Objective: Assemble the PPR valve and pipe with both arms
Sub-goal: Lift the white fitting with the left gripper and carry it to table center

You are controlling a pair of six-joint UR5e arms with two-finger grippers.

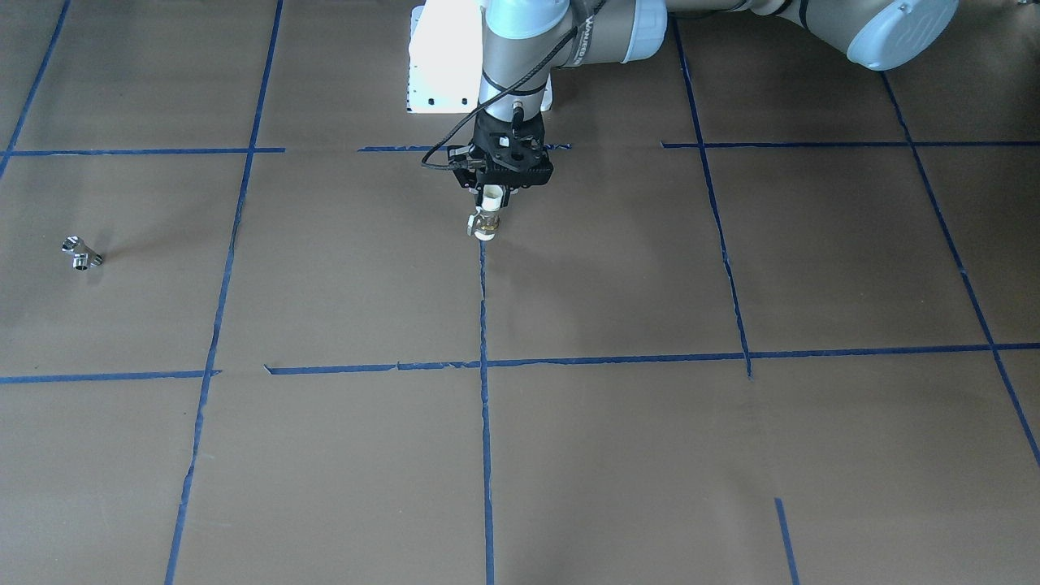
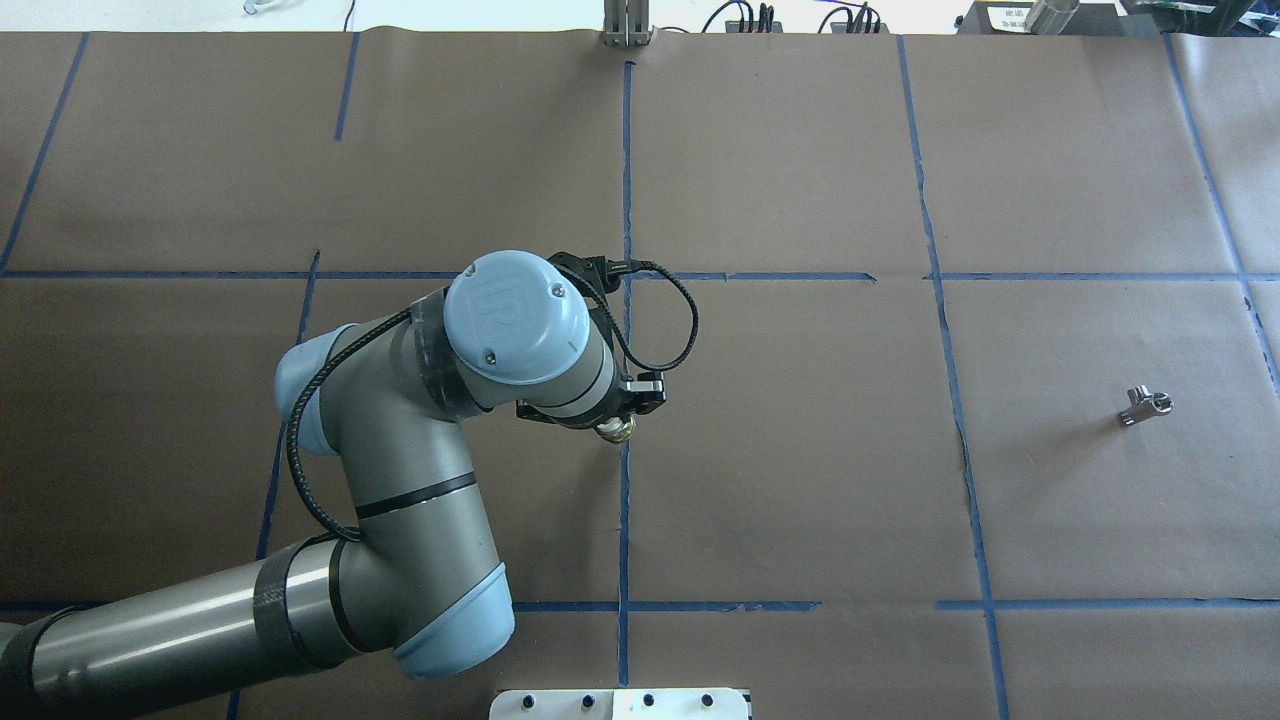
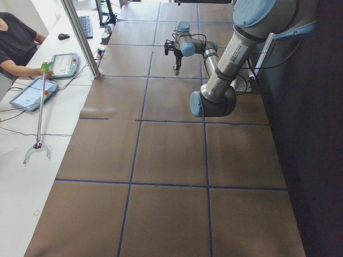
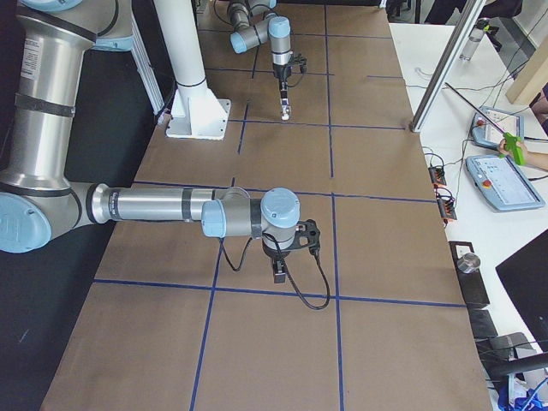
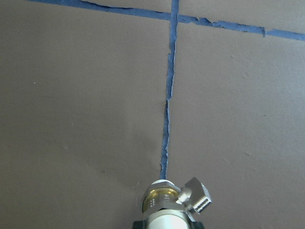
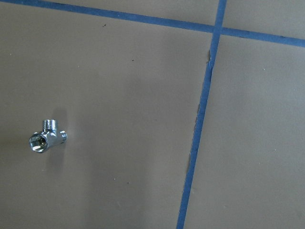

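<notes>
My right gripper goes to the chrome pipe next and grips the pipe's wide body [image 1: 75,247] [image 6: 43,140], so its threaded end sticks out free.
My left gripper [image 1: 492,193] is shut on the upper white end of the PPR valve [image 1: 487,221] and holds it upright over the centre blue tape line. The valve also shows in the overhead view [image 2: 617,430] and in the left wrist view [image 5: 164,202], brass ring and chrome lever to the side. The pipe [image 1: 81,253], a small chrome branched fitting, lies alone on the paper far from the valve; it also shows in the overhead view [image 2: 1143,405] and the right wrist view [image 6: 45,138]. My right gripper [image 4: 280,272] shows only in the exterior right view; I cannot tell whether it is open.
Brown paper with a grid of blue tape [image 2: 625,500] covers the table. A white base plate [image 1: 439,65] sits at the robot's side. Beyond the far table edge stand a metal post [image 4: 432,77], teach pendants [image 4: 505,180] and an operator [image 3: 16,43].
</notes>
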